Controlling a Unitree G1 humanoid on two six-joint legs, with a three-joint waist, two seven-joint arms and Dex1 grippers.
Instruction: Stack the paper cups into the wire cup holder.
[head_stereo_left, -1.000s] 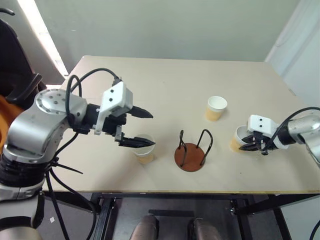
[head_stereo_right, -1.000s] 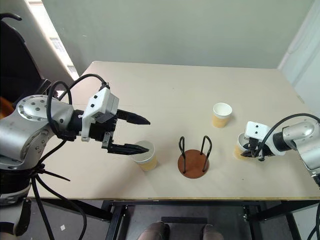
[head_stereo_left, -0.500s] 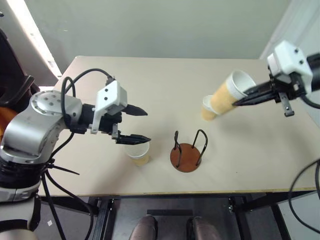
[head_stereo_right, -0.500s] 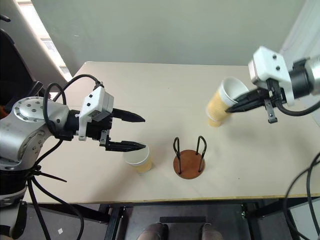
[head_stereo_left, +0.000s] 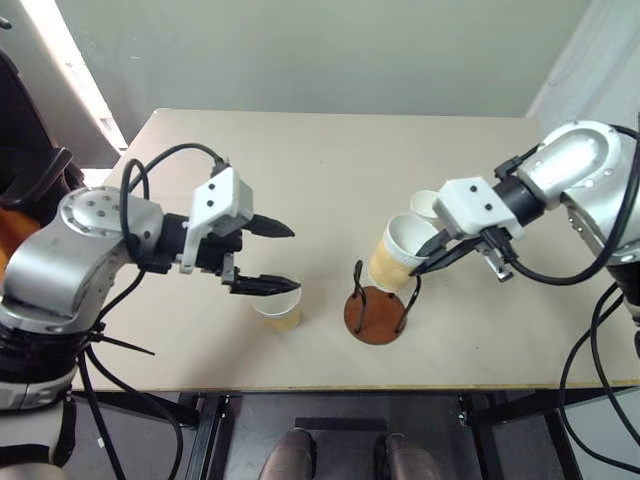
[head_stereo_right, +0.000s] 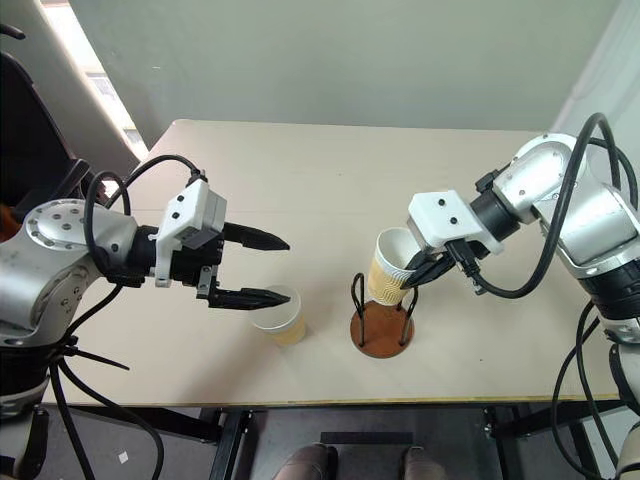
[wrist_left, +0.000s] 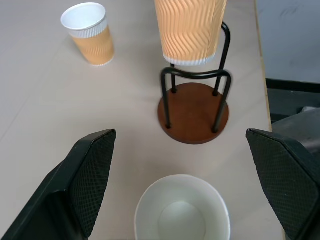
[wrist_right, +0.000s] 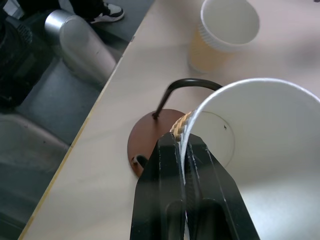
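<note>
I will next close my left gripper on the back rim (head_stereo_left: 286, 280) (wrist_left: 141, 199) of the third cup, the one standing on the left, on the side away from the table's front edge.
The wire cup holder (head_stereo_left: 378, 312), a red-brown disc with two black loops, stands near the table's front edge. My right gripper (head_stereo_left: 422, 267) is shut on the rim of a tan paper cup (head_stereo_left: 398, 256), one finger inside the cup's wall and one outside. The cup hangs tilted, with its bottom at the top of the loops (wrist_left: 196, 75). A second cup (head_stereo_left: 278, 306) stands upright left of the holder. My left gripper (head_stereo_left: 295, 259) hovers open just above its rim. A third cup (head_stereo_left: 424, 204) stands farther back, partly hidden behind the right hand.
The tan table (head_stereo_left: 300, 160) has bare room at the back and left. Its front edge (head_stereo_left: 330, 382) runs close to the holder. Black cables (head_stereo_left: 590, 330) hang off both arms.
My right gripper lifted its cup off the table at the right and carried it left, then down to the holder. The left gripper stayed open over its cup.
</note>
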